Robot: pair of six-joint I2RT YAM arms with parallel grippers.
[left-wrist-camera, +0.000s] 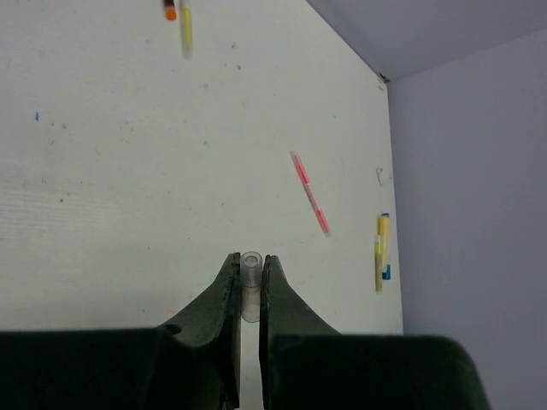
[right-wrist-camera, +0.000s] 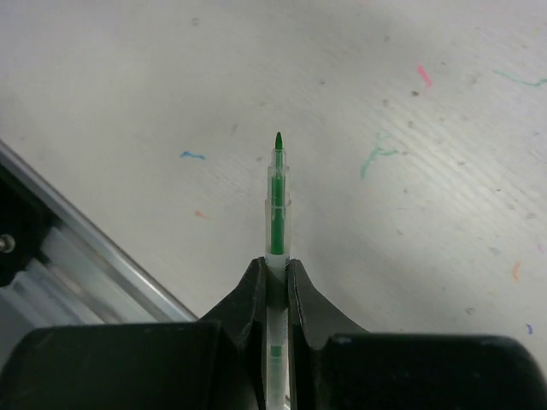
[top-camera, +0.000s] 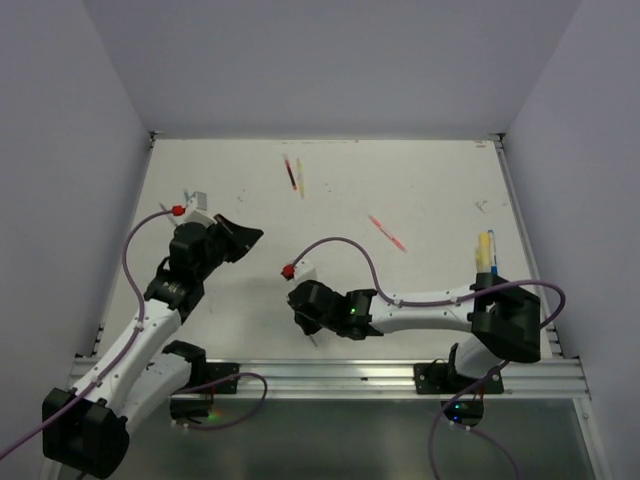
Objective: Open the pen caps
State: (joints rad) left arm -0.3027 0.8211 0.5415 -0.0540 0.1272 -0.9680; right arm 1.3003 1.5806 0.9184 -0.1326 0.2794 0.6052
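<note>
My left gripper should put the clear pen cap down on the white table (top-camera: 300,277) (left-wrist-camera: 167,282), in between the dark red pen and metal rail.
My left gripper (left-wrist-camera: 249,259) is shut on a short clear pen cap (left-wrist-camera: 250,282), held above the table; in the top view this gripper (top-camera: 243,237) hangs over the left half. Nearer the front edge, my right gripper (right-wrist-camera: 276,263) is shut on a clear-barrelled green pen (right-wrist-camera: 277,196) whose bare green tip points away from the fingers, and it shows in the top view (top-camera: 303,318) too. A pink pen (top-camera: 386,233) lies mid-table. At the back lie a dark red pen (top-camera: 290,174) and a yellow pen (top-camera: 300,178).
A yellow pen (top-camera: 484,250) and a blue one (top-camera: 492,256) lie by the right wall. The metal rail (top-camera: 330,375) runs along the near edge, close under the right gripper. Purple cables loop over both arms. Ink marks dot the white table (top-camera: 420,180).
</note>
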